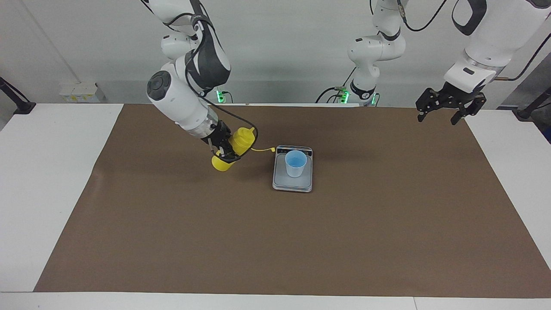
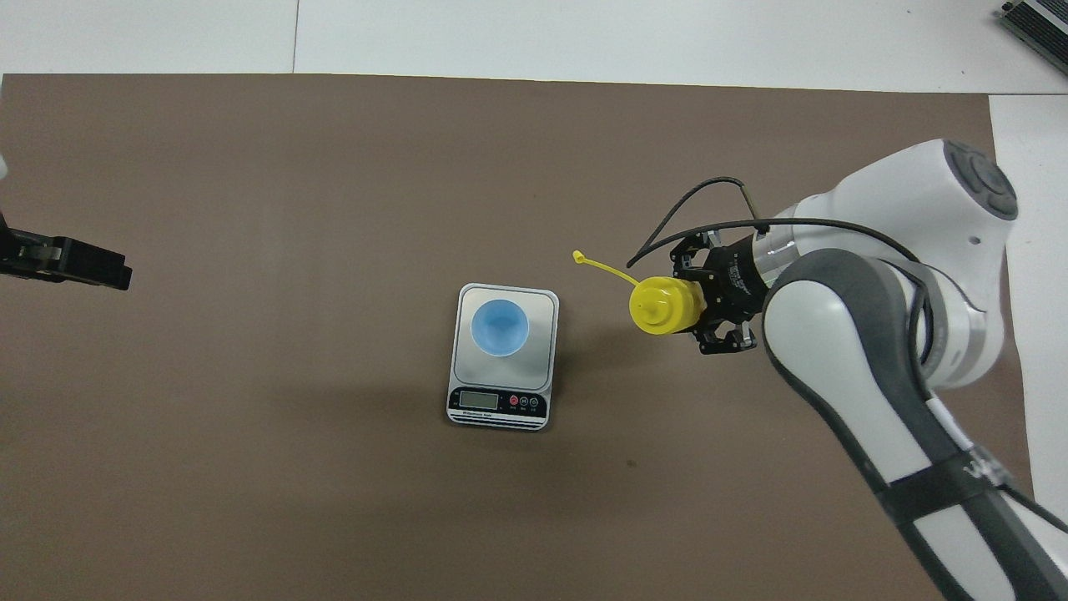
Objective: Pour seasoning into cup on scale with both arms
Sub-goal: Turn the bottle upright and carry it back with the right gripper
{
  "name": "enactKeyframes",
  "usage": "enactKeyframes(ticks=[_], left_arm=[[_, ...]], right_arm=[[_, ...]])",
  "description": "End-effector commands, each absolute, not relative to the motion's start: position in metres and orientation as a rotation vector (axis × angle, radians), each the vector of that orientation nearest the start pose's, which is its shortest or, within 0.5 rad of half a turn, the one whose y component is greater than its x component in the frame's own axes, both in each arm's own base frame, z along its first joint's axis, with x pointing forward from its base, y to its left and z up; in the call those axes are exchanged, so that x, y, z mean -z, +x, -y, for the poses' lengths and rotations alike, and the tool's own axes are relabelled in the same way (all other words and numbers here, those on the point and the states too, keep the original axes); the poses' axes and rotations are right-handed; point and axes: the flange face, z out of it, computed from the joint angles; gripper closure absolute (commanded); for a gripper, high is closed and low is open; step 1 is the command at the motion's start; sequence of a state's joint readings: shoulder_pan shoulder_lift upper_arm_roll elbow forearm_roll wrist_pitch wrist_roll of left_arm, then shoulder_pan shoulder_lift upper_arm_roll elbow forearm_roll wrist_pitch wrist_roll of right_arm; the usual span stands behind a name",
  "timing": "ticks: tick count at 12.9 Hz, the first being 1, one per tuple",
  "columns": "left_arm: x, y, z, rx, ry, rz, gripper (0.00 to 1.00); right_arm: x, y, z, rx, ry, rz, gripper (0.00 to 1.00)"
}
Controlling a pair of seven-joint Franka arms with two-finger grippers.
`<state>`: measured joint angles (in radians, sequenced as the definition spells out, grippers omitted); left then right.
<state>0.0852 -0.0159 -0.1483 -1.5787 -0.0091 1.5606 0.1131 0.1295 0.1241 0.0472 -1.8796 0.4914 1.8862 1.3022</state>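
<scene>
The seasoning will go down on the brown mat midway [image 2: 747, 374] between the scale and the mat's edge under my right gripper's arm, set there by that gripper.
The seasoning, a yellow squeeze bottle [image 1: 236, 146] [image 2: 663, 306], hangs tilted with its nozzle up, and my right gripper [image 1: 221, 151] [image 2: 711, 309] is shut on its body. It is over the mat beside the scale, toward the right arm's end. Its tethered lid [image 1: 271, 149] [image 2: 577, 256] dangles toward the scale. The light blue cup [image 1: 296, 163] [image 2: 499, 327] stands upright on the silver-grey scale [image 1: 292, 186] [image 2: 542, 334]. My left gripper [image 1: 437, 119] [image 2: 92, 269] waits open and empty, raised over the mat's corner at the left arm's end.
A brown mat [image 1: 344, 241] [image 2: 292, 467] covers most of the white table [image 1: 47, 172]. The scale's display strip [image 2: 498, 403] faces the robots. A dark device [image 2: 1035, 21] lies at the table's corner farthest from the robots.
</scene>
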Motion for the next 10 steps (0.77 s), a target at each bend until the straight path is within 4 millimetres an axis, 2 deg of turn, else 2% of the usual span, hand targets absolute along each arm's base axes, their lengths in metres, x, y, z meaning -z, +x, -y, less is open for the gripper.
enactKeyframes(ticks=[1, 2, 5, 8, 10], left_arm=[[-0.626, 0.546, 0.036, -0.008, -3.123, -0.298, 0.0], [-0.626, 0.546, 0.037, -0.008, -3.123, -0.3, 0.0], [-0.626, 0.546, 0.036, -0.008, -3.122, -0.303, 0.0], [-0.626, 0.546, 0.037, -0.008, -3.122, -0.307, 0.0], [-0.626, 0.546, 0.037, -0.01, -3.121, -0.312, 0.0]], right_arm=[[-0.429, 0.546, -0.081, -0.686, -2.178, -1.563, 1.0], [-0.418, 0.542, -0.06, -0.72, -2.148, -1.546, 1.0], [-0.383, 0.525, -0.023, -0.807, -2.012, -1.526, 1.0], [-0.355, 0.509, 0.0, -0.845, -1.894, -1.508, 1.0], [-0.337, 0.496, 0.005, -0.858, -1.875, -1.479, 0.99]])
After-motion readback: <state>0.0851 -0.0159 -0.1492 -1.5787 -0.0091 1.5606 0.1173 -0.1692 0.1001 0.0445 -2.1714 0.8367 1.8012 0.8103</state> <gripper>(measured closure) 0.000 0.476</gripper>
